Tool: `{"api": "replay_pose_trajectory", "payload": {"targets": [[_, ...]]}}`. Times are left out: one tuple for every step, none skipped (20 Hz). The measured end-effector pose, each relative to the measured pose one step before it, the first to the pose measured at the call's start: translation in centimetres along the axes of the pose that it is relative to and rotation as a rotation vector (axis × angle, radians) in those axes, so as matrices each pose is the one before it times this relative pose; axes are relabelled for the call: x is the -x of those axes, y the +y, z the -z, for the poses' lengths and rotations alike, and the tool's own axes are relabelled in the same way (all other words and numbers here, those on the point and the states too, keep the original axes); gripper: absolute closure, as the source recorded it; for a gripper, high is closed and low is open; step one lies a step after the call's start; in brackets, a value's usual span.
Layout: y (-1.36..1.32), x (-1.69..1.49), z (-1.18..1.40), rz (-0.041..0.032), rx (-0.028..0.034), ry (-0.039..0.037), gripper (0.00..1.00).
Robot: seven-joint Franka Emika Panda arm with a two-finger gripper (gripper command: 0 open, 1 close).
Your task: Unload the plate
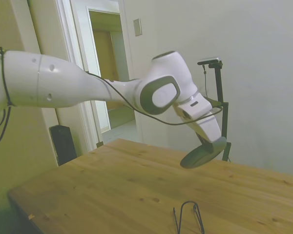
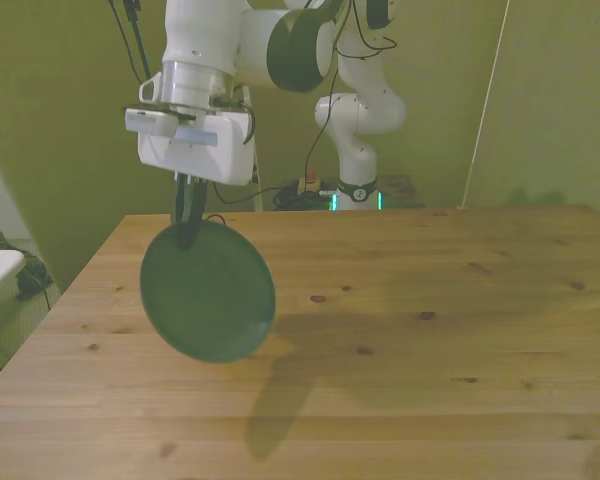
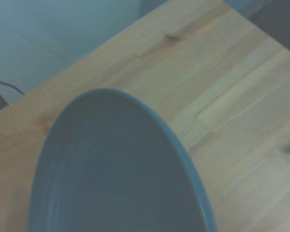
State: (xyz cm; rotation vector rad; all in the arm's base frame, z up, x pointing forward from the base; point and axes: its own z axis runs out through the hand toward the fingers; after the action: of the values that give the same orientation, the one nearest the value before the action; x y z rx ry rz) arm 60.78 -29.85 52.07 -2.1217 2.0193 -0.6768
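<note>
Next, I set the plate on the bare table boards [image 1: 192,174] between the black wire stand and the wall with my gripper. The plate now hangs tilted above the table.
The round dark grey-green plate [image 2: 208,292] hangs in the air above the wooden table [image 2: 430,330], tilted, toward the front view's left. My gripper [image 2: 189,226] is shut on the plate's upper rim, its dark fingers [image 2: 184,205] pinching the edge. In the side view the plate [image 1: 200,154] shows nearly edge-on under the white hand, well clear of the tabletop. The wrist view is filled by the plate's hollow inside [image 3: 111,169] with table boards beyond it.
A thin black wire stand [image 1: 188,217] sits on the table [image 1: 112,185] near the side view's bottom edge, below and nearer than the plate. The plate's shadow [image 2: 280,390] falls on the boards. A doorway [image 1: 110,73] stands behind the arm.
</note>
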Motion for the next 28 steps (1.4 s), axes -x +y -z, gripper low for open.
{"api": "replay_pose_trajectory", "payload": {"targets": [[-0.358, 0.374, -0.933, -0.01962, -0.02992, -0.01117, 1.00], [-0.295, 0.408, -0.910, -0.02166, -0.02821, -0.01548, 1.00], [-0.094, 0.492, -1.101, -0.01853, -0.01542, -0.02149, 1.00], [-0.012, 0.486, -1.137, -0.01196, -0.00848, -0.01827, 1.00], [0.061, 0.553, -1.186, -0.00726, -0.00209, -0.02006, 1.00], [0.136, 0.503, -1.243, -0.00237, 0.00110, -0.01920, 1.00], [0.226, 0.433, -1.266, -0.00012, 0.00481, -0.01922, 1.00], [0.231, 0.328, -1.189, 0.00004, 0.00583, -0.01680, 1.00], [0.253, 0.163, -1.098, -0.00140, 0.00664, -0.01416, 1.00], [0.221, -0.020, -0.841, -0.00060, 0.00599, -0.00884, 1.00], [0.231, -0.153, -0.661, -0.00194, 0.00568, -0.00470, 1.00], [0.224, -0.233, -0.489, -0.00466, 0.00347, -0.00401, 1.00], [0.280, -0.266, -0.424, -0.00342, 0.00527, -0.00215, 1.00], [0.333, -0.232, -0.511, -0.00178, 0.00840, -0.00106, 1.00], [0.377, -0.137, -0.595, -0.00083, 0.01030, -0.00213, 1.00], [0.426, -0.069, -0.688, 0.00105, 0.01242, -0.00341, 1.00], [0.423, 0.011, -0.747, 0.00341, 0.01302, -0.00398, 1.00], [0.338, 0.032, -0.647, 0.00236, 0.01059, -0.00334, 0.00], [0.243, 0.026, -0.474, 0.00363, 0.00773, -0.00241, 0.00], [0.132, 0.011, -0.228, 0.00341, 0.00399, -0.00127, 0.00], [0.061, 0.006, -0.052, 0.00054, 0.00135, -0.00048, 0.00], [0.033, -0.005, -0.018, -0.00028, 0.00068, -0.00013, 0.00], [0.014, 0.002, -0.001, -0.00009, 0.00021, -0.00008, 0.00], [0.012, -0.006, -0.008, -0.00013, 0.00024, 0.00002, 0.00], [0.002, -0.011, 0.017, -0.00009, -0.00015, 0.00019, 0.00], [-0.004, -0.004, 0.044, 0.00016, -0.00042, 0.00019, 0.00], [0.015, 0.002, 0.010, 0.00084, 0.00021, -0.00003, 0.00], [0.033, -0.003, -0.019, 0.00132, 0.00073, -0.00010, 0.00]]}}
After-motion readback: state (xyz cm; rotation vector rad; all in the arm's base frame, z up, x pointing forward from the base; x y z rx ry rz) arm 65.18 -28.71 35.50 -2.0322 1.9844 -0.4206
